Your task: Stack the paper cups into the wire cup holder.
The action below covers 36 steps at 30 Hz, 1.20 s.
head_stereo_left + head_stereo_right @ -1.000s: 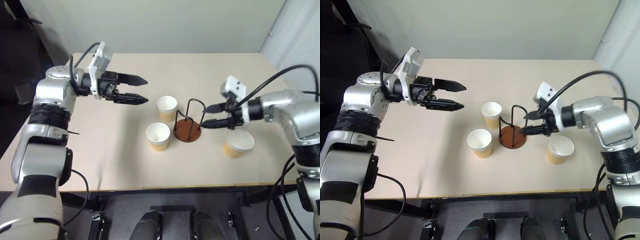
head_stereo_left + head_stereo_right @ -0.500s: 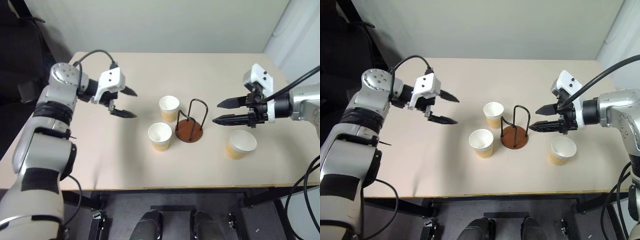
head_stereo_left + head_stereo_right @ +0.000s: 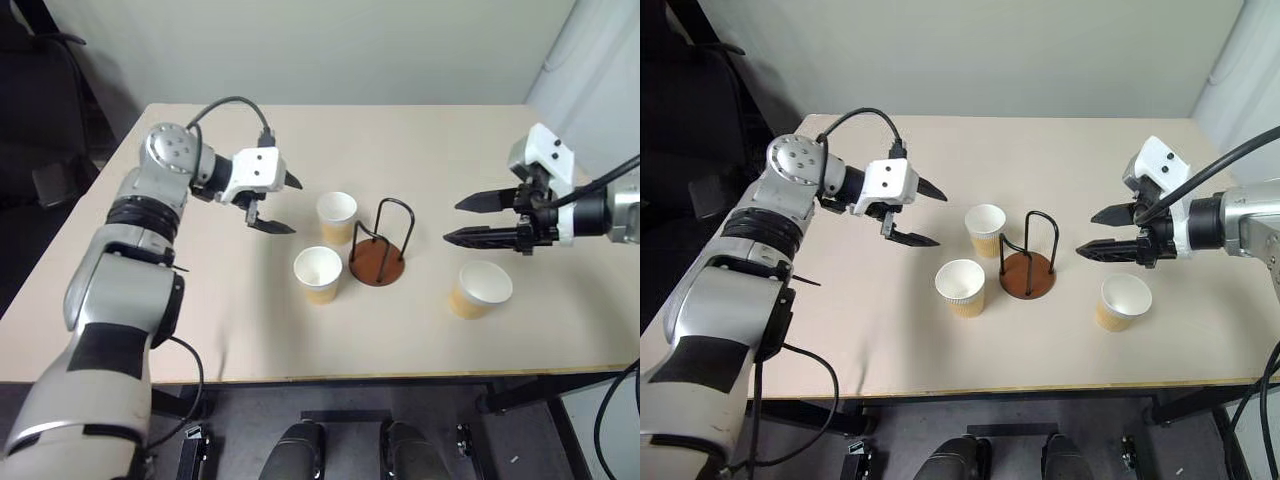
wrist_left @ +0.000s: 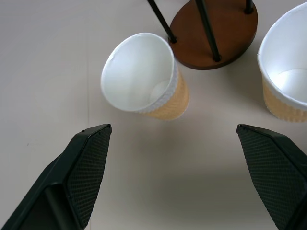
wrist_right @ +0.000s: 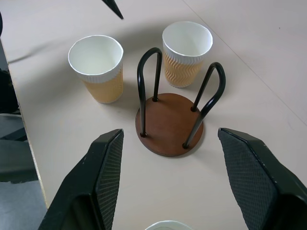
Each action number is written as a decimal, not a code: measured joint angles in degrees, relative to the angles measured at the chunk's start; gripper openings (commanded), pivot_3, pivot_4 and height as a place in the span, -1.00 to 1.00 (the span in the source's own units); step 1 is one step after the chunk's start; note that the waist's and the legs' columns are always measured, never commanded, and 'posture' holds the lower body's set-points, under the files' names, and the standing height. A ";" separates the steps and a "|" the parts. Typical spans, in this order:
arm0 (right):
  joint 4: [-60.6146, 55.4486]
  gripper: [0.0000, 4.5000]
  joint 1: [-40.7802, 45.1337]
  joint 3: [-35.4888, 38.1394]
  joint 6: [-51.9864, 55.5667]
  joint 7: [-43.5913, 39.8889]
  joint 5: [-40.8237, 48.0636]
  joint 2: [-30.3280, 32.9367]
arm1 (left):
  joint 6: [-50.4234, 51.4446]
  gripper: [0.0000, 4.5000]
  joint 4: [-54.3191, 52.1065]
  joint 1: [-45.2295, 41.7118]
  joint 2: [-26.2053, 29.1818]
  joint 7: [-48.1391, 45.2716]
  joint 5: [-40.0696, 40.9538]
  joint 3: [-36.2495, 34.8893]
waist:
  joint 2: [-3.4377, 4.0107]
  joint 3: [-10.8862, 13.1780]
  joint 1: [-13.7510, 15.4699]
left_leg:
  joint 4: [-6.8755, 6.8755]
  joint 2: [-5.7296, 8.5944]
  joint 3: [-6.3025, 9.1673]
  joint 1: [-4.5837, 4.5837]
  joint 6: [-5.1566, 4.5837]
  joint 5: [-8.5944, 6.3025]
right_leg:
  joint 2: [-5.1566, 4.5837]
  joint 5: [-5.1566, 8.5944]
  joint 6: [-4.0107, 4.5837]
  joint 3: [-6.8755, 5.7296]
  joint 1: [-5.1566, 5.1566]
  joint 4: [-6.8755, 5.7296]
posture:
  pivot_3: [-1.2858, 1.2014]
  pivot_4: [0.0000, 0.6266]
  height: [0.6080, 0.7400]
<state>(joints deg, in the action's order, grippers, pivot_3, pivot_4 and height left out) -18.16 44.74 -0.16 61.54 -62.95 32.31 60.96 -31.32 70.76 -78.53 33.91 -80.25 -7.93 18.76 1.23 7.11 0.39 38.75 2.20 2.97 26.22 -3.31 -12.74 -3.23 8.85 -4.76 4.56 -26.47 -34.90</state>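
Note:
The rear paper cup behind the wire cup holder should be next for my left gripper, which will close on the cup's rim (image 3: pixel 321 215) (image 4: pixel 152 105) nearest that gripper.
Three paper cups stand upright on the table: one (image 3: pixel 336 217) behind and left of the wire cup holder (image 3: pixel 378 264), one (image 3: pixel 318 273) to its front left, one (image 3: pixel 479 288) to its right. The holder's brown disc carries two black wire loops and is empty. My left gripper (image 3: pixel 296 207) hovers open just left of the rear cup (image 4: pixel 144 76), tilted down, with nothing between its fingers (image 4: pixel 86 163). To the right of the holder (image 5: pixel 168 124), my right gripper (image 3: pixel 451 222) hangs open and empty above the right-hand cup, pointing at the holder.
The beige table (image 3: pixel 200 300) has bare surface on the left and at the front. Its front edge lies some way in front of the cups. A pale wall stands behind the table, and a dark chair (image 3: pixel 50 180) sits off its left side.
My left gripper has swung right toward the rear cup, rolled and tipped downward. My right gripper has drawn back to the right, away from the holder. Cups and holder stay put.

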 measured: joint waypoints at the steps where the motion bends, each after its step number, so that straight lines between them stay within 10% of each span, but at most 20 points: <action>1: -0.02 0.40 -0.17 0.00 -0.04 0.01 0.08 0.09 | -0.93 1.00 0.32 -0.62 -0.38 1.62 -1.21 0.11 | 0.00 0.01 0.02 | 0.03 0.04 -0.07 0.01 0.00 0.00 | 0.08 0.00 0.00 -0.04 0.00 0.01 | 0.03 -0.52 1.00; 36: 2.27 0.40 3.67 3.43 -2.38 -2.36 4.03 7.39 | -4.22 1.00 5.93 -8.95 -8.85 23.91 -21.16 5.98 | -0.03 0.04 0.19 | 0.31 0.08 -0.42 -0.15 -0.12 -0.26 | 0.29 0.12 -0.32 -0.05 0.17 -0.07 | 0.03 -0.52 1.00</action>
<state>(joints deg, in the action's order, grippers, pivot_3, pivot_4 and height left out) -15.89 48.41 3.27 59.17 -65.31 36.35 68.35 -35.54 76.68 -87.48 25.05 -56.33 -29.09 24.74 1.19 7.14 0.58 39.06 2.28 2.54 26.07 -3.42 -13.00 -2.95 8.96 -5.08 4.51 -26.31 -34.96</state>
